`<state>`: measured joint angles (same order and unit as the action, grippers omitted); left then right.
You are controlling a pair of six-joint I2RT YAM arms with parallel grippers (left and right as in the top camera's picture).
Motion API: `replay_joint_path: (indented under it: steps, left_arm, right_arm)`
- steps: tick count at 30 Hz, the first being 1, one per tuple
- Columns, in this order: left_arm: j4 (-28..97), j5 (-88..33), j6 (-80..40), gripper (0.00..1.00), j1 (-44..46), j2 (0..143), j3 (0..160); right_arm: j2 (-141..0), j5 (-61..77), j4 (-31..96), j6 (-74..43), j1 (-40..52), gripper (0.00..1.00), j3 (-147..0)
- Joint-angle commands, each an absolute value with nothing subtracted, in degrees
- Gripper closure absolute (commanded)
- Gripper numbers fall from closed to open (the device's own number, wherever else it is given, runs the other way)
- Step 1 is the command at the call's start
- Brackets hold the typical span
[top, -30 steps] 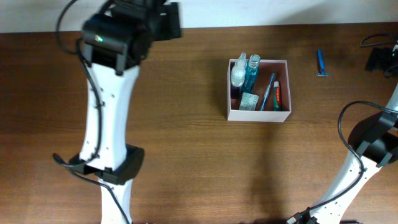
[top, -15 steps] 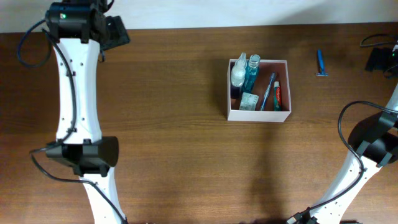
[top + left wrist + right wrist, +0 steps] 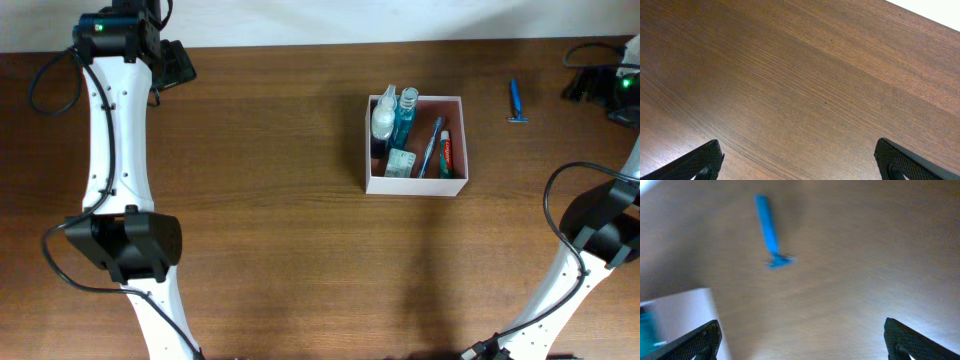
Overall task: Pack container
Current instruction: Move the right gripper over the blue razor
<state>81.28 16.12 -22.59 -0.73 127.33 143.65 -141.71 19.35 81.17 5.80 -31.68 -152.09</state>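
Note:
The blue razor beside the container is next for my right gripper, which should go there and close on the razor's handle point(image 3: 516, 99) point(image 3: 769, 229).
The container point(image 3: 453, 186) is a square white-walled box with a pinkish inside, right of the table's middle. It holds two bottles point(image 3: 384, 118), a toothpaste tube point(image 3: 447, 152), a blue toothbrush point(image 3: 433, 146) and a small green-and-white packet point(image 3: 400, 162). Its white corner shows in the right wrist view point(image 3: 675, 320). A blue razor point(image 3: 515, 102) lies on the table right of it, also in the right wrist view point(image 3: 769, 232). My left gripper point(image 3: 800, 162) is open and empty over bare wood at the far left. My right gripper point(image 3: 802, 340) is open and empty at the far right, beyond the razor.
The brown wooden table point(image 3: 280, 200) spans the view, with a white wall strip along its far edge. Both arms' white links and black cables rise from the near side, left point(image 3: 120, 250) and right point(image 3: 590, 240).
The left arm has swung from the upper middle to the far left corner. The right gripper has shifted slightly left and up towards the razor. The container's contents have not moved.

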Motion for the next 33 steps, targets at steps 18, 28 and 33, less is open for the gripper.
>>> replay_joint_path:
  steps: [18,28,33]
  left_arm:
    - [81.0,16.8,-23.4,0.01,-0.8,127.7,143.5]
    - [81.0,16.8,-23.4,0.01,-0.8,127.7,143.5]
    - [81.0,16.8,-23.4,0.01,-0.8,127.7,143.5]
  right_arm:
    - [-142.5,11.7,68.2,10.7,-23.7,0.02,-155.5]
    - [-144.5,11.5,54.4,11.8,-22.1,0.01,-154.6]
    - [-147.1,11.6,52.2,11.8,-22.1,0.01,-151.6]
